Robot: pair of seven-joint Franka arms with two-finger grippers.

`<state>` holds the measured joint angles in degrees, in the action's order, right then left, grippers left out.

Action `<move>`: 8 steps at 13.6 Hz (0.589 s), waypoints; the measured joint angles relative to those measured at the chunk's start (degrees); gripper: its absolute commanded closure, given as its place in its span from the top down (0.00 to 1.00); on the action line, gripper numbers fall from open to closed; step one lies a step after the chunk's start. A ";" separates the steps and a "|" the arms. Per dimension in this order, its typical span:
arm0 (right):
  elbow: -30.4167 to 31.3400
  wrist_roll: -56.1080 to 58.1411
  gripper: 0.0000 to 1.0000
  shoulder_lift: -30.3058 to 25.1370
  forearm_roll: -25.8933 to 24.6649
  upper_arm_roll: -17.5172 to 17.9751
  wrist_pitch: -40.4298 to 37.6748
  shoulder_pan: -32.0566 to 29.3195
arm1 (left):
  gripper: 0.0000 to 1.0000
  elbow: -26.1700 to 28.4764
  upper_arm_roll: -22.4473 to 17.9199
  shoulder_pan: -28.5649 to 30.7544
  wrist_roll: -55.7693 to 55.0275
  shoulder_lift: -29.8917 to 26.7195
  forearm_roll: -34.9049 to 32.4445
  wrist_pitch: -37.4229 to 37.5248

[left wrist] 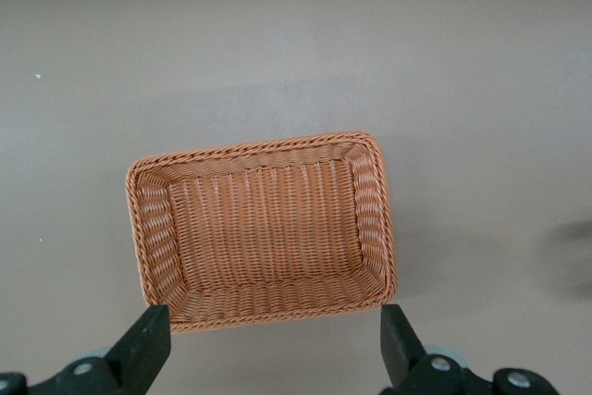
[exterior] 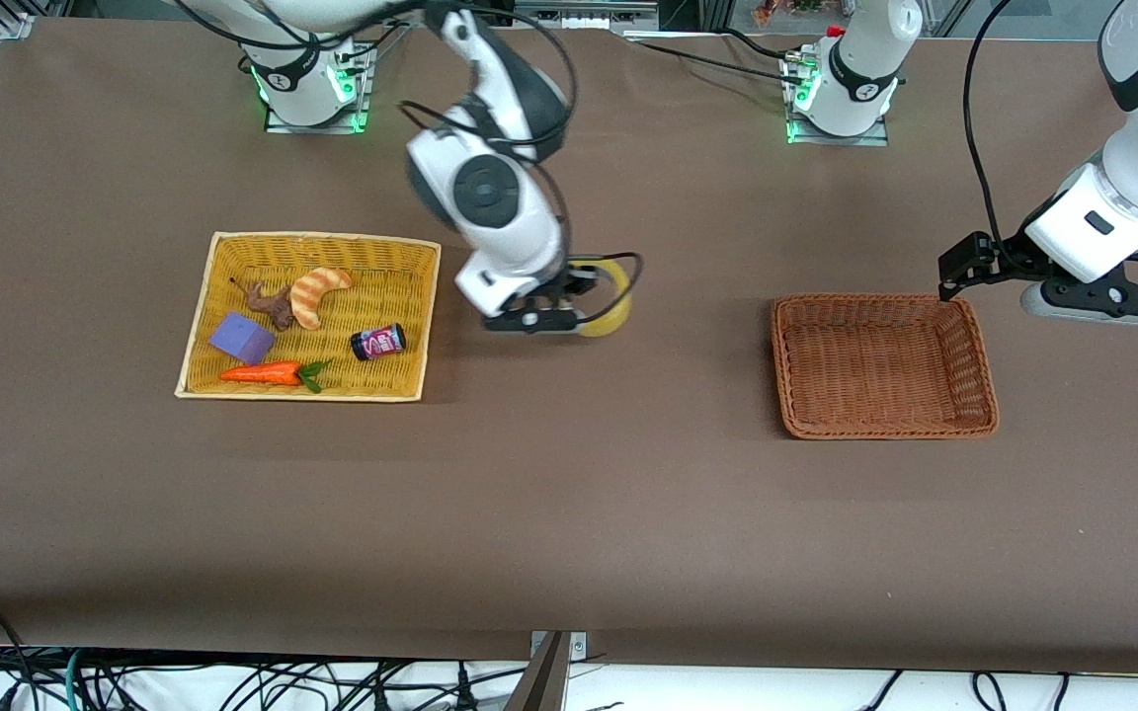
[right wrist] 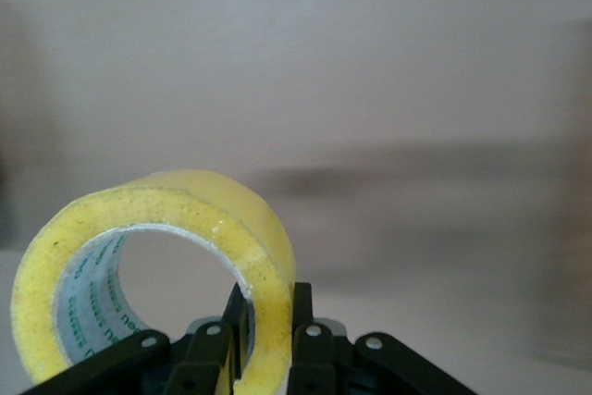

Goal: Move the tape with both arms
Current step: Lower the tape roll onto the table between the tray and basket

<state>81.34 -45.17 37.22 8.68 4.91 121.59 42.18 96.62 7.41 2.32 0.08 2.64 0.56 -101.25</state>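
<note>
Next, my right gripper lets go of the tape on the bare table (exterior: 637, 315) between the baskets, a little closer to the brown basket.
The tape (exterior: 614, 302) is a yellowish translucent ring, held flat, its hole facing up, over the bare table between the two baskets. My right gripper (exterior: 569, 296) is shut on it. In the right wrist view one finger sits inside the ring and one outside, pinching the wall of the tape (right wrist: 185, 199) in the right gripper (right wrist: 269, 305). My left gripper (exterior: 964, 265) hangs open and empty over the edge of the brown wicker basket (exterior: 880, 300) that lies toward the arm bases. The left wrist view shows the left gripper (left wrist: 271, 349) with its fingers (left wrist: 143, 351) wide apart, just off the basket's rim (left wrist: 259, 146).
A yellow wicker tray (exterior: 322, 239) lies toward the right arm's end, holding an orange striped croissant toy (exterior: 318, 292), a purple block (exterior: 241, 338), a carrot toy (exterior: 268, 373), a small dark can (exterior: 377, 342) and a brown toy (exterior: 271, 304). The brown basket has nothing inside.
</note>
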 measured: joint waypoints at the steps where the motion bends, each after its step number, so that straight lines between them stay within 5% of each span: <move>1: -0.99 -2.47 0.00 2.15 -1.09 -0.04 2.00 1.80 | 1.00 0.00 -0.03 0.05 0.00 0.03 0.00 0.02; 8: -2.22 -9.49 0.01 9.39 -8.72 -0.29 8.24 6.01 | 1.00 0.00 -0.67 1.32 0.00 1.80 0.00 0.13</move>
<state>79.12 -54.66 46.61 -0.04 4.62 129.83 48.19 96.62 6.74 3.63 0.08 4.44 0.56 -101.12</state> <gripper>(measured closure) 0.789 0.000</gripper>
